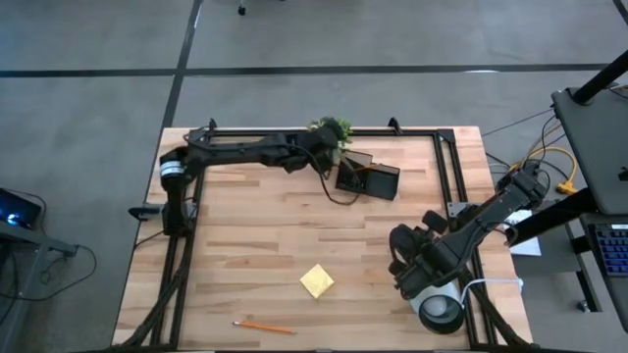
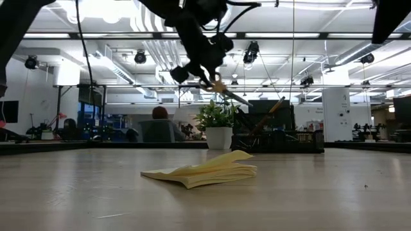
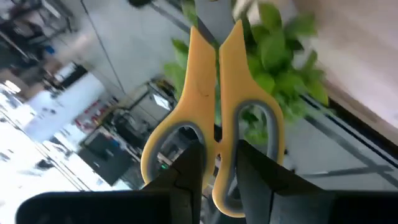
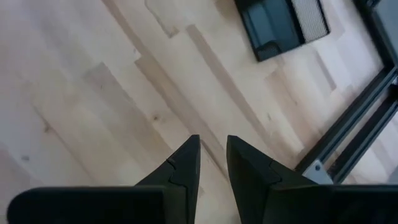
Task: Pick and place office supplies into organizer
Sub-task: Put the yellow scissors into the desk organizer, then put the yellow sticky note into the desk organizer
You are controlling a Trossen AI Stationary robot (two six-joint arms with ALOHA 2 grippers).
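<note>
Next, my left gripper releases the yellow-handled scissors in the black mesh organizer's far corner (image 1: 344,153) next to the small green plant.
My left gripper (image 1: 324,157) hangs above the table's far side, next to the small green plant (image 1: 334,128), shut on the yellow-handled scissors (image 3: 205,81). In the low view the scissors (image 2: 221,86) slant down toward the black mesh organizer (image 2: 276,136), from which an orange pencil (image 2: 273,110) sticks up. The organizer (image 1: 369,178) stands just right of that gripper. A yellow sticky-note pad (image 1: 316,280) and another orange pencil (image 1: 265,326) lie flat on the near part of the table. My right gripper (image 4: 212,155) hovers over bare wood at the right, narrowly open with nothing between its fingers. My left gripper pinches the scissors at the handle end, with the two loops' inner sides (image 3: 219,146) between its two fingers. Each finger (image 3: 193,171) lies over one loop. The scissors run straight on from the fingers. They hang clear of the table, blades away from the gripper and slanting down.
A white cylinder (image 1: 429,292) with a dark open end sits at the near right corner, under my right arm. Black frame rails (image 1: 453,176) run along the table's edges. Bare wood (image 1: 245,235) lies between the organizer and the sticky pad.
</note>
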